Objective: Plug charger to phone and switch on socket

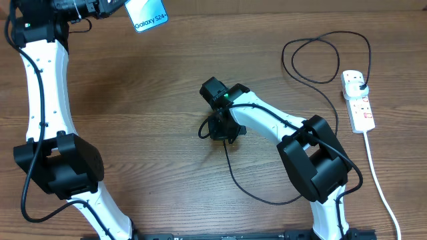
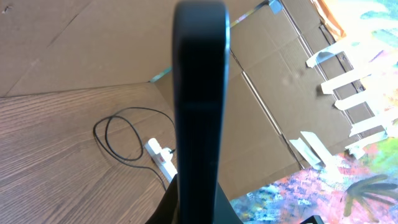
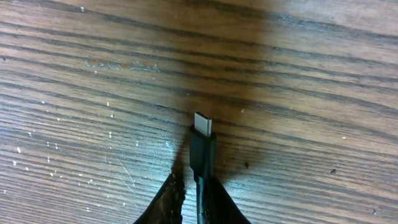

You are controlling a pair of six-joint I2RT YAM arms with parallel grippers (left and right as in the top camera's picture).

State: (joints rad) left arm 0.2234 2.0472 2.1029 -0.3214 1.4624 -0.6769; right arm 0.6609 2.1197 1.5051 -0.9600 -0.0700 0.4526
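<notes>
I hold the thin cord behind the connector in my right gripper, so I need to lay it nearer the phone, then take the connector's black housing (image 3: pixel 203 153) before plugging in.
My left gripper (image 2: pixel 199 211) is shut on the phone (image 1: pixel 148 15), held high at the table's far left; its light blue screen reads "Galaxy S24". In the left wrist view the phone (image 2: pixel 200 93) shows edge-on as a dark upright slab. My right gripper (image 1: pixel 220 130) is at the table's middle, shut on the charger cable just behind its connector tip (image 3: pixel 203 124), close over the wood. The black charger cable (image 1: pixel 253 193) loops round to its plug in the socket (image 1: pixel 359 100), a white power strip at the right edge.
The socket's thick white cord (image 1: pixel 380 180) runs toward the front right edge. The charger's slack forms a loop (image 1: pixel 313 60) at the back right. Cardboard sheets (image 2: pixel 280 93) stand beyond the table in the left wrist view.
</notes>
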